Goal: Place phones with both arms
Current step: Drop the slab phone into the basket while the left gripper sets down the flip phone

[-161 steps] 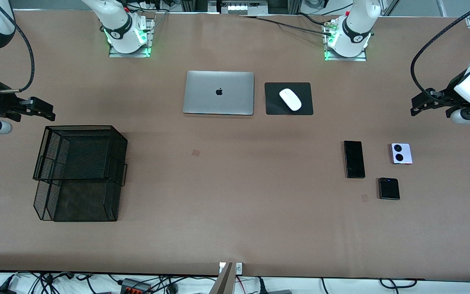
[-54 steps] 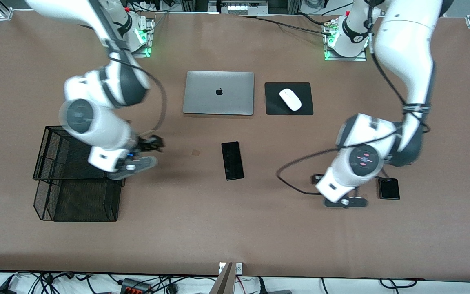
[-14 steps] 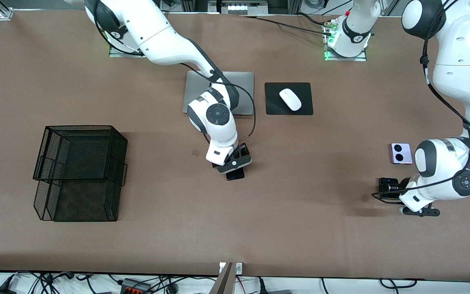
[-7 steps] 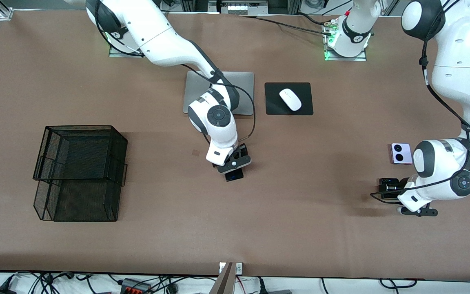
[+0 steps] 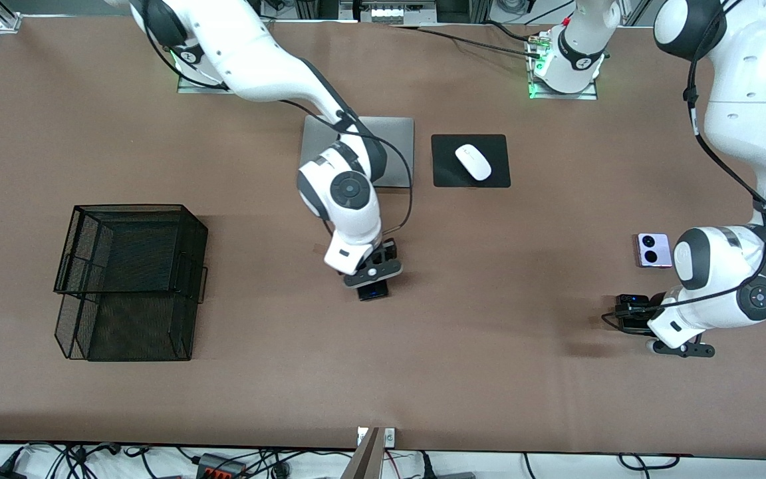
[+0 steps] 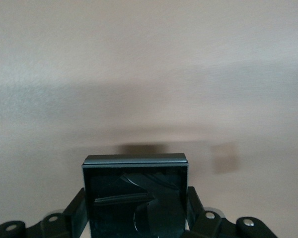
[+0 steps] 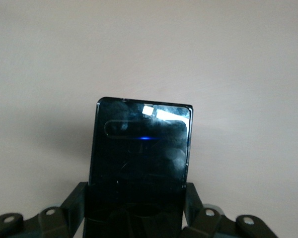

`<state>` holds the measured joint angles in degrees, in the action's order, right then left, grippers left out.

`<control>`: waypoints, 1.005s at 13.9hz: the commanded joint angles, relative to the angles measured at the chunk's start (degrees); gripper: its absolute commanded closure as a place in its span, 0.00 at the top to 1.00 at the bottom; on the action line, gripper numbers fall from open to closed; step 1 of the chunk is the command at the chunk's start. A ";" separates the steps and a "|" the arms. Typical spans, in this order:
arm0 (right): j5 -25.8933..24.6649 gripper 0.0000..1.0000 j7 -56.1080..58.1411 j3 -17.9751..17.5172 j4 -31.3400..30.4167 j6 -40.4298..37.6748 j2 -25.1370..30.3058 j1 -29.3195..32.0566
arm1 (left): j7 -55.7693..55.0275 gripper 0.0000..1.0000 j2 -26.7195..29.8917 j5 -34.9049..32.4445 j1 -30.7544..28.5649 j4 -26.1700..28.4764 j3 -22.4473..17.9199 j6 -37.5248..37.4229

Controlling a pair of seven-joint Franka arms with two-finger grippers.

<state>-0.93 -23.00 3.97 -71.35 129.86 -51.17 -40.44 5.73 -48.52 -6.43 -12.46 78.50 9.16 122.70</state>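
Observation:
The robot's left gripper will let go of the black flip phone, now held just above its shadow, on the table point(image 5: 376, 259) beneath the right gripper, beyond the silver laptop.
Over the middle of the table, my right gripper point(image 5: 372, 271) point(image 7: 136, 203) is shut on the long slim black phone point(image 5: 372, 291) point(image 7: 141, 153). The phone's end sticks out past the fingers, and a small blue light glows on its glossy face. Toward the left arm's end, my left gripper point(image 5: 639, 315) point(image 6: 135, 210) is shut on the squarish black flip phone point(image 5: 629, 313) point(image 6: 134, 188), held just above its shadow on the table. The pale lilac flip phone point(image 5: 653, 249) with two black lenses lies on the table, farther from the front camera than the left gripper.
A two-tier black mesh basket point(image 5: 124, 207) stands toward the right arm's end. A silver laptop point(image 5: 396, 150), partly covered by the right arm, and a white mouse point(image 5: 473, 161) on a black pad point(image 5: 446, 174) lie nearer the robots' bases.
Both grippers have shut on their phones. The right gripper has shifted a little with the slim phone toward the right arm's end. The left gripper has raised the black flip phone slightly.

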 commanded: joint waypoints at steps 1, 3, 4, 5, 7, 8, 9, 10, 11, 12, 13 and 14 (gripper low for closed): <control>1.54 0.23 -0.21 -0.80 -0.72 -7.58 6.42 5.53 | -2.37 0.37 5.79 0.98 1.12 0.25 4.00 -5.17; 1.54 0.23 -0.12 -0.98 -1.33 -11.19 9.48 9.05 | -7.20 0.41 7.21 0.72 1.91 0.34 9.54 -6.94; 1.46 0.23 -0.03 -1.07 -1.85 -14.17 10.72 11.24 | -9.05 0.41 7.30 0.54 2.78 0.34 11.91 -7.21; 1.46 0.23 -0.29 -1.07 -2.03 -17.68 11.69 12.83 | -10.55 0.41 7.21 0.28 5.23 0.34 13.42 -7.12; 1.11 0.23 -0.12 -1.07 -2.38 -22.62 13.71 16.69 | -13.35 0.40 5.99 0.28 13.02 0.25 13.17 -6.33; 0.84 0.23 0.23 -0.98 -3.78 -24.11 15.12 18.45 | -16.94 0.40 4.94 0.37 16.29 -0.18 12.56 -5.38; 0.58 0.23 1.02 -0.98 -5.79 -24.56 16.70 20.04 | -22.11 0.40 3.97 0.28 18.85 -0.54 12.38 -2.41; -0.03 0.23 3.63 -0.98 -7.64 -24.57 18.02 21.36 | -26.51 0.40 3.00 0.28 21.75 -0.54 12.38 0.32; -0.39 0.23 6.01 -0.98 -9.14 -24.66 19.07 22.59 | -29.60 0.40 2.21 0.28 24.04 -0.71 12.38 2.26; -0.48 0.23 7.86 -0.89 -9.94 -24.92 19.96 23.82 | -32.68 0.40 1.07 0.37 26.24 -0.63 12.38 4.28; -0.48 0.23 10.58 -0.89 -10.55 -25.88 21.10 25.05 | -36.02 0.40 0.10 0.28 28.61 -0.63 12.38 6.30; -0.48 0.23 12.69 -0.81 -10.65 -27.11 21.80 26.28 | -38.92 0.40 -0.87 0.28 30.37 -0.72 12.38 8.50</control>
<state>-0.75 -14.10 4.07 -78.39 104.55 -33.80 -16.34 -28.57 -47.92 -6.36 15.06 78.83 22.35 128.36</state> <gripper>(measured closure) 0.185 0.207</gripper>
